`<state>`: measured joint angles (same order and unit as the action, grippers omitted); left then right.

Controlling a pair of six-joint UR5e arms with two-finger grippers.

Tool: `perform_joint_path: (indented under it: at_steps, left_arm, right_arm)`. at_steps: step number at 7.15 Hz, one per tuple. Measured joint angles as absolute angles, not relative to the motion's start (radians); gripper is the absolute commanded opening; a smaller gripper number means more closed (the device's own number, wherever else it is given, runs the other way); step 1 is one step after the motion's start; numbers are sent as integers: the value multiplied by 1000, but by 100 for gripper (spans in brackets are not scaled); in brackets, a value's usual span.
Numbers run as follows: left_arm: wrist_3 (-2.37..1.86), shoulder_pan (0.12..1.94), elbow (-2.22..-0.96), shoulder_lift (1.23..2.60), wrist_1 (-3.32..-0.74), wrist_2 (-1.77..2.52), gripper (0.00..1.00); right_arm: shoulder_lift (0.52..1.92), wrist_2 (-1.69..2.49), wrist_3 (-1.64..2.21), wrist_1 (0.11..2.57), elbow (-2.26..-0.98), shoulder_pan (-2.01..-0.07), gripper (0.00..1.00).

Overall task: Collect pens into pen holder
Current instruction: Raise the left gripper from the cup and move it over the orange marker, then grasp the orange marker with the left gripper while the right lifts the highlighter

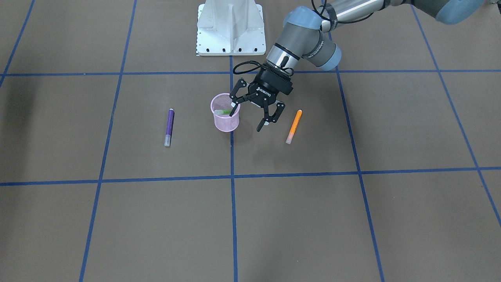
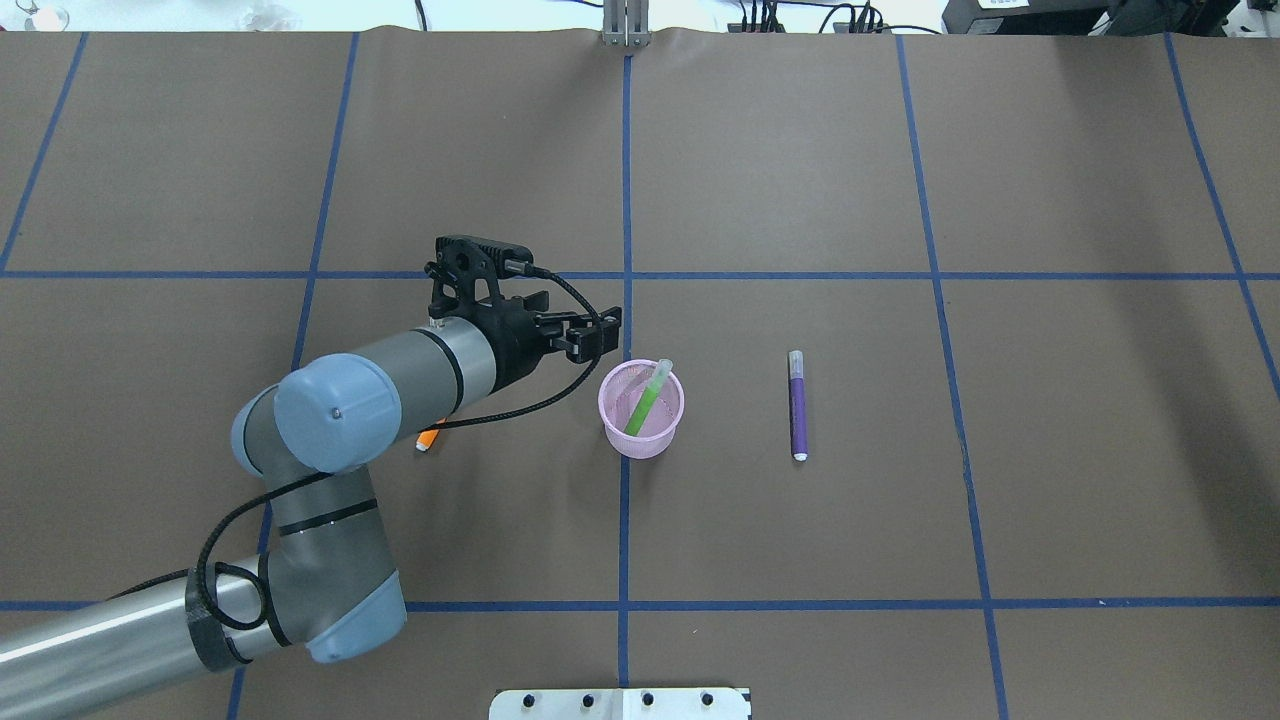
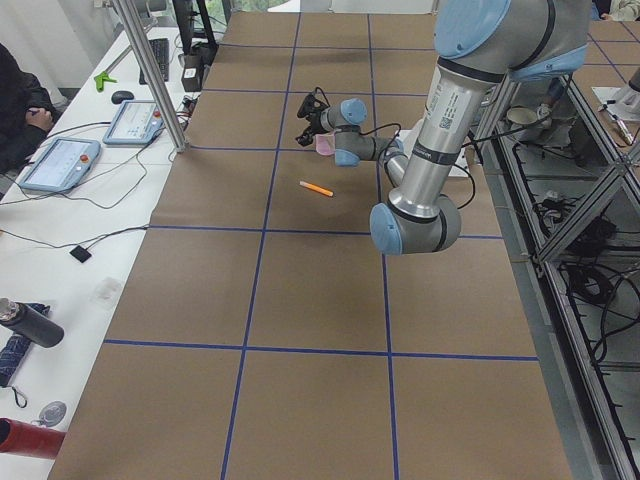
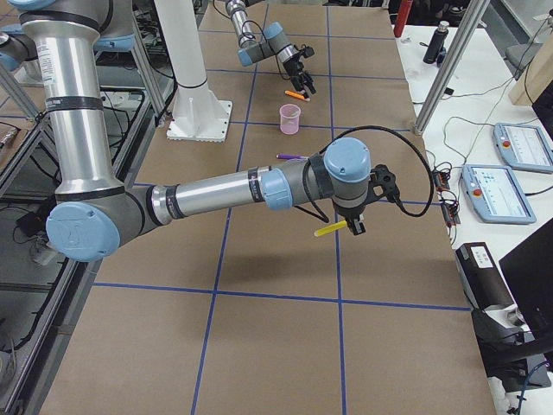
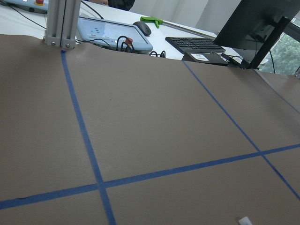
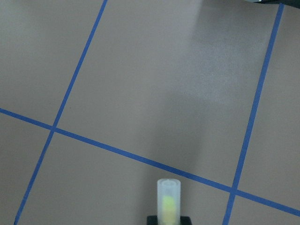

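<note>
I will next move my left gripper to the orange pen and close it on its body point(image 1: 292, 130) just beside the clear end.
The pink mesh pen holder point(image 1: 226, 123) point(image 2: 640, 446) stands upright near the table's middle, and a green pen point(image 2: 645, 400) point(image 1: 223, 112) leans inside it. My left gripper point(image 1: 247, 120) point(image 2: 600, 340) hangs open and empty beside the holder, one finger over its rim. An orange pen point(image 1: 294, 126) point(image 3: 316, 188) lies flat on the gripper's other side, partly hidden under the arm in the overhead view. A purple pen point(image 1: 169, 126) point(image 2: 797, 405) lies beyond the holder. In the exterior right view my right gripper point(image 4: 352, 226) is off the mat, shut on a yellow pen point(image 4: 331, 229) point(image 6: 168, 199).
The white robot base plate point(image 1: 230, 27) point(image 2: 620, 703) sits at the table's robot side. Side benches carry teach pendants point(image 3: 60, 160) point(image 4: 501, 192), cables and a bottle point(image 4: 434, 41). A person's sleeve point(image 3: 18, 105) shows at the left bench. Blue tape lines grid the brown mat.
</note>
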<state>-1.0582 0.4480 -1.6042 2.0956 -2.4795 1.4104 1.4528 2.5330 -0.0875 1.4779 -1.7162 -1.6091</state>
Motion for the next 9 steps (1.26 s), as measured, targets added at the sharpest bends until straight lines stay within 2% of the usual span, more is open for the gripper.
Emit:
perform_joint_path:
  at_steps: [4,9]
  left_arm:
    - [-1053,635,-1615,2094,-2263,1821,98]
    - [-924,651,-1620,2096,-2073,1859,98]
  right_arm:
    - [1471,2503,27,1302,-1741,-1612,0]
    - [1520,2394,290,886,-1703,-1610,0]
